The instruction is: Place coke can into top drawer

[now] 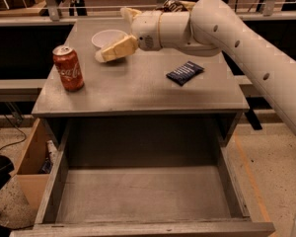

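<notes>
My gripper is going to close on the upper part of the coke can (67, 60), just below the can's silver top.
The coke can (68, 69), red with white script and a silver top, stands upright at the left front of the grey cabinet top (138, 93). The top drawer (138, 194) is pulled wide open below, and its grey floor holds nothing. My gripper (111, 34) hangs over the back of the cabinet top, right of the can and apart from it, just over the white bowl. Its tan fingers (116, 48) are spread open and hold nothing. The white arm reaches in from the right.
A white bowl (104, 36) sits at the back of the top, partly behind the lower finger. A dark blue packet (185, 73) lies to the right. A tan wooden box (30, 169) stands on the floor left of the drawer.
</notes>
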